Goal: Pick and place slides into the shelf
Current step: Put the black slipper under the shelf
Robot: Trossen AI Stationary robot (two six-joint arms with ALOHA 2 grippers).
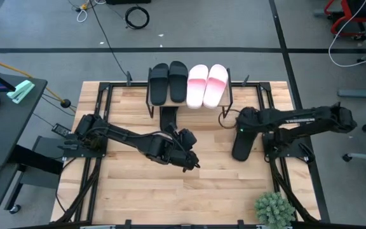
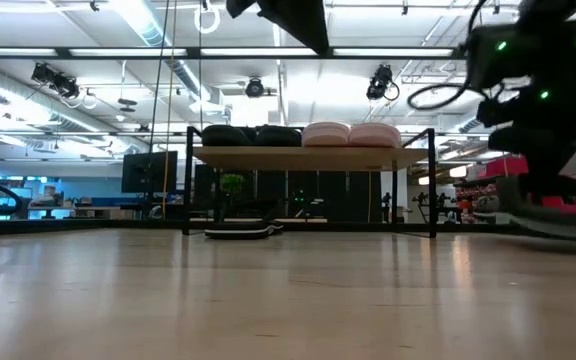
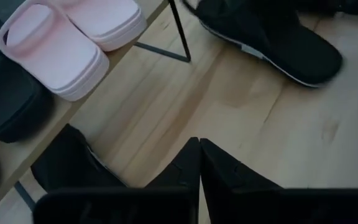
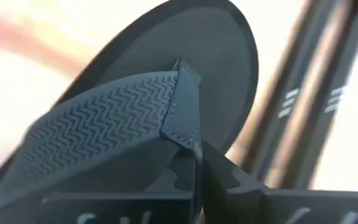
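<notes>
Next, my right gripper sets the black slide down and lets go of it on the bare wood (image 1: pixel 200 148) that lies in front of the pink slides.
The shelf (image 2: pixel 298 157) stands at the table's far edge. Two black slides (image 1: pixel 168 83) and two pink slides (image 1: pixel 206 84) lie side by side on its top board. Another black slide (image 1: pixel 168 118) rests on the table under the shelf. My right gripper (image 1: pixel 245 129) is right of the shelf, shut on a further black slide (image 1: pixel 241 145). My left gripper (image 1: pixel 193 163) hovers shut over the table's middle, holding nothing. In the left wrist view it (image 3: pixel 199 148) points at bare wood between the shelf and the held slide (image 3: pixel 272 37). My right gripper (image 4: pixel 197 158) pinches the black slide by the edge of its wide ribbed strap (image 4: pixel 180 84) between the two fingers. The slide stretches away from the fingers toward the table's near edge, low over the wood (image 2: pixel 553 212). I cannot tell whether its sole touches the table.
A small potted plant (image 1: pixel 274 208) stands at the table's near right corner. Black frame rails (image 1: pixel 100 108) run along the table's left and right sides. Bare wood lies open in the near half. A desk with clutter (image 1: pixel 5 95) stands off the left edge.
</notes>
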